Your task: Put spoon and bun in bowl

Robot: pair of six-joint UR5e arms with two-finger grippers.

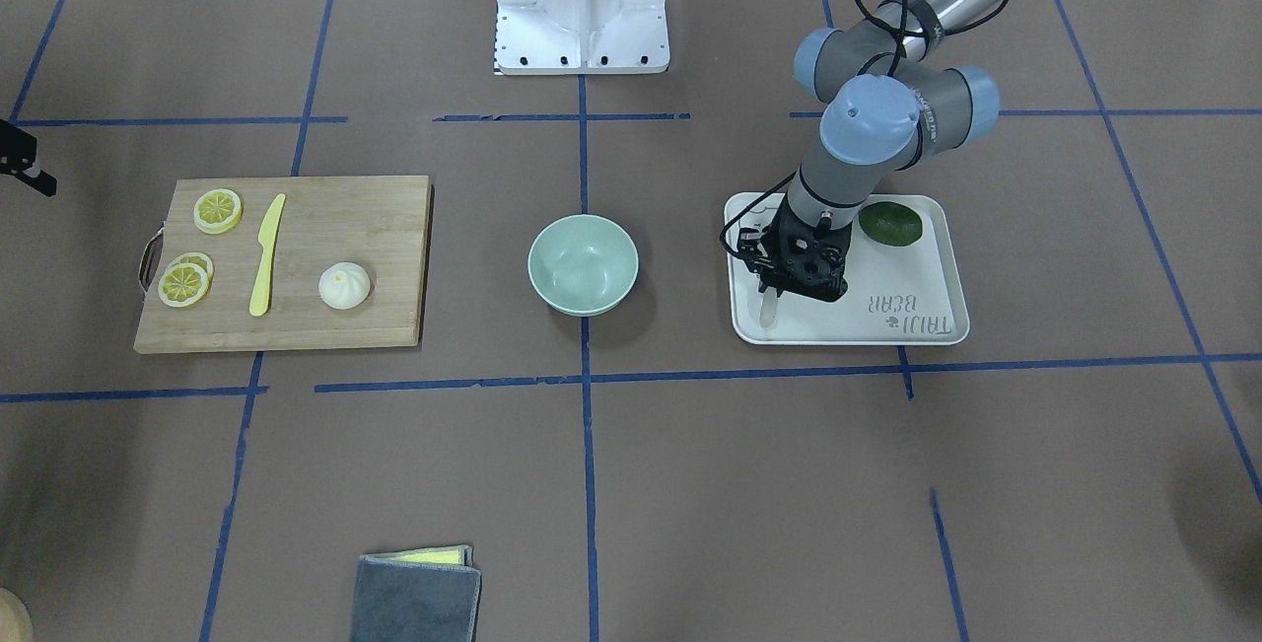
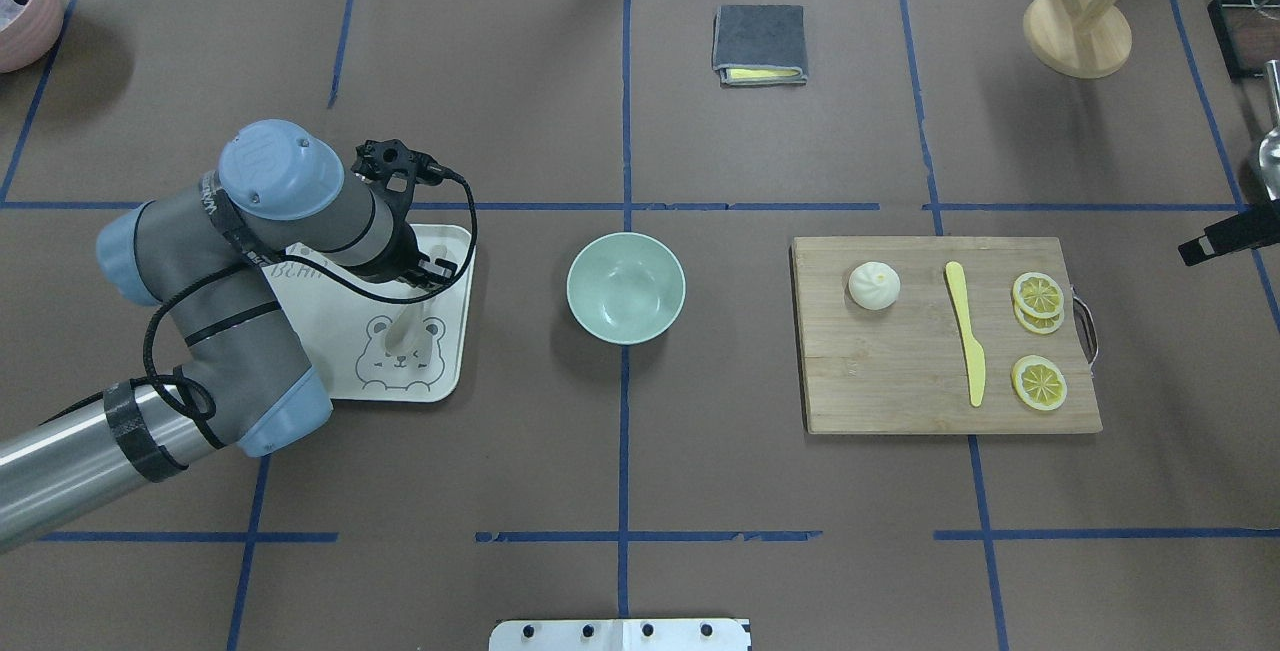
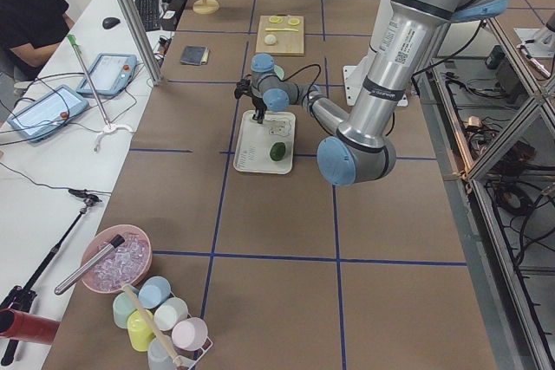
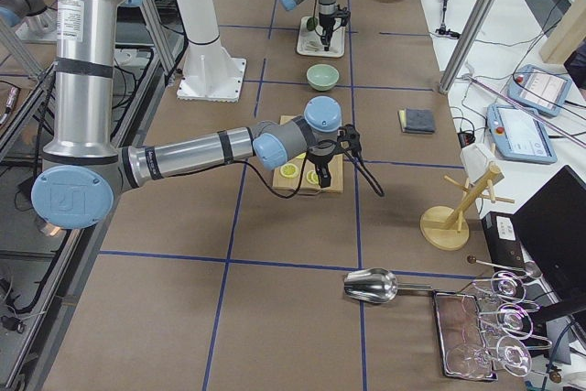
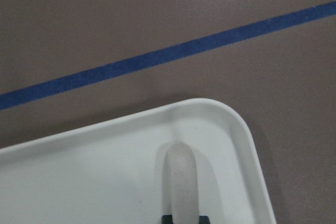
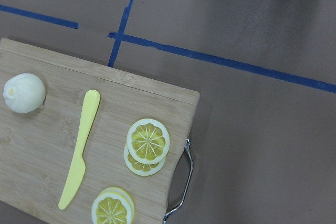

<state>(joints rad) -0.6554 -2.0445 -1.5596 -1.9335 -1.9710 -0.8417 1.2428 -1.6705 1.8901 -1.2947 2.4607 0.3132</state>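
My left gripper needs to release the beige spoon inside the mint-green bowl [image 1: 579, 297]. The spoon will lean on the bowl's rim toward the grey cloth.
The beige spoon [image 5: 181, 179] lies in the cream bear tray [image 1: 887, 321], one end showing past the gripper [image 1: 767, 312]. My left gripper [image 1: 779, 289] stands over it, its dark fingertips pressed against both sides of the spoon in the left wrist view. The mint-green bowl [image 1: 583, 264] stands empty at the table's middle. The white bun [image 1: 345, 286] sits on the wooden cutting board [image 1: 385, 228]. My right gripper [image 2: 1225, 239] hovers beside the board's handle end; its fingers do not show in its wrist view.
The board also holds a yellow knife [image 1: 266, 252] and lemon slices [image 1: 217, 210]. A dark green avocado [image 1: 890, 225] lies in the tray behind the left gripper. A folded grey cloth [image 1: 416, 595] lies at the table's far edge. A wooden stand [image 2: 1077, 31] stands far right.
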